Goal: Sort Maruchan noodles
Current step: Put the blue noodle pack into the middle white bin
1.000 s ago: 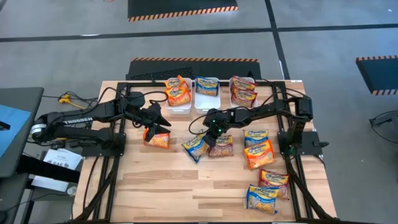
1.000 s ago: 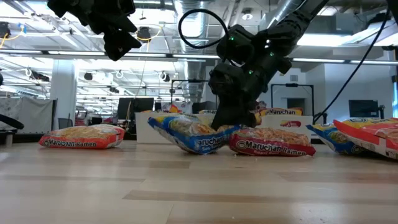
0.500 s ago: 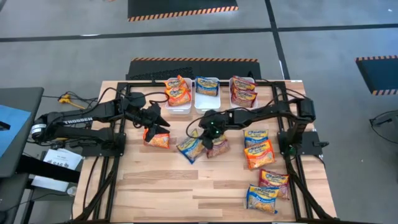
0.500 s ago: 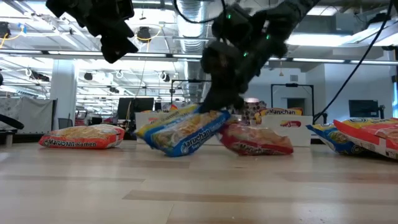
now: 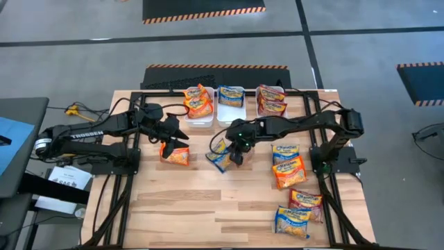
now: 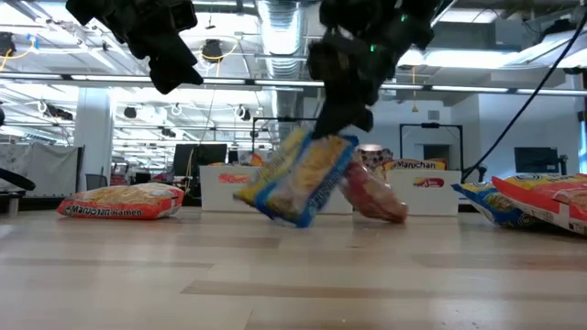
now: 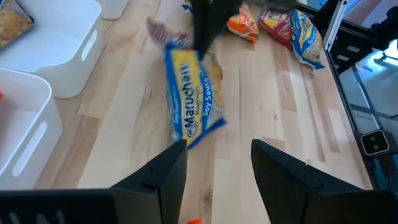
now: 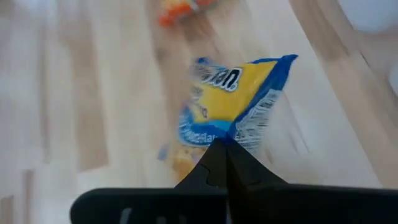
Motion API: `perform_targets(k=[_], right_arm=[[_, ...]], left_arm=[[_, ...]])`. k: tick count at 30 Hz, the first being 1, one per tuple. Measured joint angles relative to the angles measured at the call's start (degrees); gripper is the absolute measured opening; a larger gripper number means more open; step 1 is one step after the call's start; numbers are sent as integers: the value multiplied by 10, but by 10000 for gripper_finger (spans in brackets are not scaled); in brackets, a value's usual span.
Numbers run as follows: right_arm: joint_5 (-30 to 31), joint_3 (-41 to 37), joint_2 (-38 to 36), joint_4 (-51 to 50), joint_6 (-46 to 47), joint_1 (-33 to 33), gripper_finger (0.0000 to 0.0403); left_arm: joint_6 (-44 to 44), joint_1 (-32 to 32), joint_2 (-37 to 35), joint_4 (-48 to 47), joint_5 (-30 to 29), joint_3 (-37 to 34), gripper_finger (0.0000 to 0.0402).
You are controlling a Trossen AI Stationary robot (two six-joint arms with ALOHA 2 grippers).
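My right gripper will set down both the dark red packet and the blue packet it is lifting together, and pinch only the blue packet's corner (image 8: 285, 64).
My right gripper (image 5: 234, 150) is shut on a blue Maruchan noodle packet (image 5: 220, 155) over the middle of the table; in the low view the packet (image 6: 298, 179) slants steeply below the fingers. A dark red packet (image 6: 374, 197) stands tilted just behind it. My left gripper (image 5: 177, 136) hangs open above an orange packet (image 5: 175, 155) that lies flat on the table. Other packets lie flat on the right: blue (image 5: 286, 150), orange (image 5: 288, 172), dark red (image 5: 305, 201), blue (image 5: 291, 222). My right gripper pinches the blue packet by its upper end seam (image 8: 239, 134) between the two shut fingers, coming from above. The packet hangs tilted below the fingers, printed face toward the left arm. Whether its lowest corner (image 6: 295, 222) is on the table, I cannot tell.
Three white tubs stand along the far edge: the left one (image 5: 201, 119) holds orange packets, the middle one (image 5: 230, 111) blue, the right one (image 5: 262, 90) dark red. Bare wood (image 5: 194, 208) stretches across the near left part of the table.
My right gripper has risen with the blue packet. The packet went from lying flat to steeply tipped, its held end raised. The dark red packet beside it has been tipped up from flat.
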Motion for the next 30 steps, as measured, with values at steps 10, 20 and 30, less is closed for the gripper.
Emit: perform_targets(k=[10, 20, 30], right_arm=[[-27, -1, 50, -27, 61, 0, 8], [-26, -1, 51, -6, 50, 0, 64], [1, -1, 51, 22, 47, -26, 180]], left_arm=[[27, 0, 0, 1, 0, 0, 164], [27, 0, 0, -1, 0, 0, 164], [26, 0, 0, -1, 1, 0, 164]])
